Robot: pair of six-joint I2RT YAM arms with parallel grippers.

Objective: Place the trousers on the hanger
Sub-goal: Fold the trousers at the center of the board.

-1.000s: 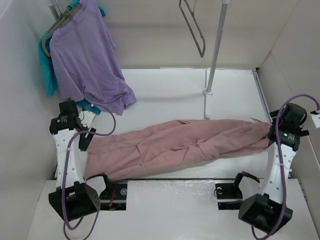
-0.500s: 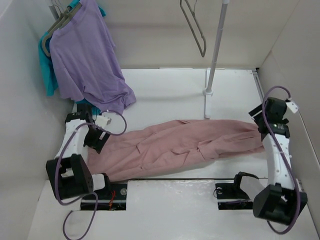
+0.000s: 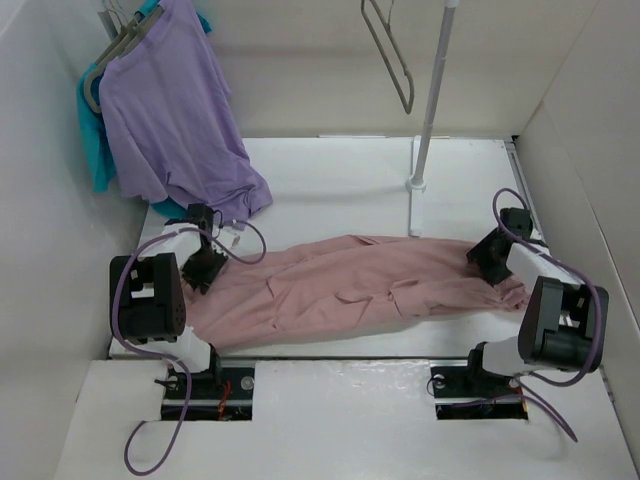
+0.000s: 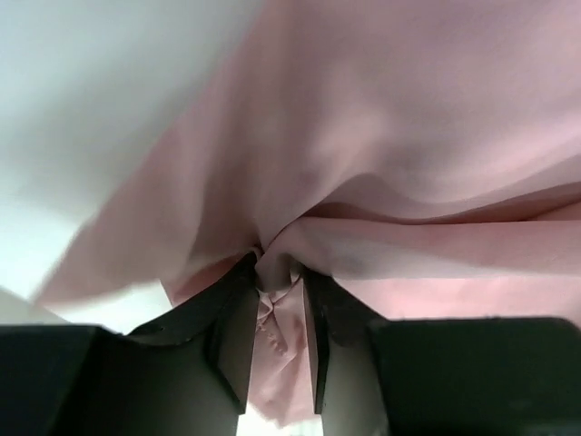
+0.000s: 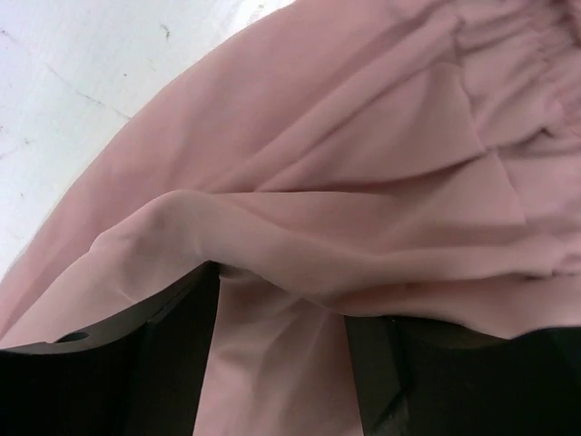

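Note:
The trousers' end is pinched into a pile of creases by my left gripper, so it should open, grab the fabric nearer the trousers' edge (image 4: 186, 282) and pull the trousers' end straight.
The pink trousers (image 3: 360, 285) lie stretched left to right across the white table. The thin grey hanger (image 3: 385, 55) hangs bare at the top centre, far from both grippers. My left gripper (image 3: 205, 265) is low at the trousers' left end. In the left wrist view (image 4: 277, 272) it is shut on a pinch of pink fabric (image 4: 408, 136). My right gripper (image 3: 488, 262) is low on the right end. In the right wrist view (image 5: 281, 272) its fingers stand apart, with fabric (image 5: 363, 136) lying between them and a fold covering the tips.
A purple shirt (image 3: 170, 110) and a teal shirt (image 3: 95, 140) hang on thicker hangers at the back left. A white rack pole (image 3: 432, 90) rises from a base (image 3: 415, 200) just behind the trousers. White walls enclose the table on the left, back and right.
Both arms have swung down and inward onto the trousers' ends. The trousers have kept about the same length and lie about as flat on the table as before.

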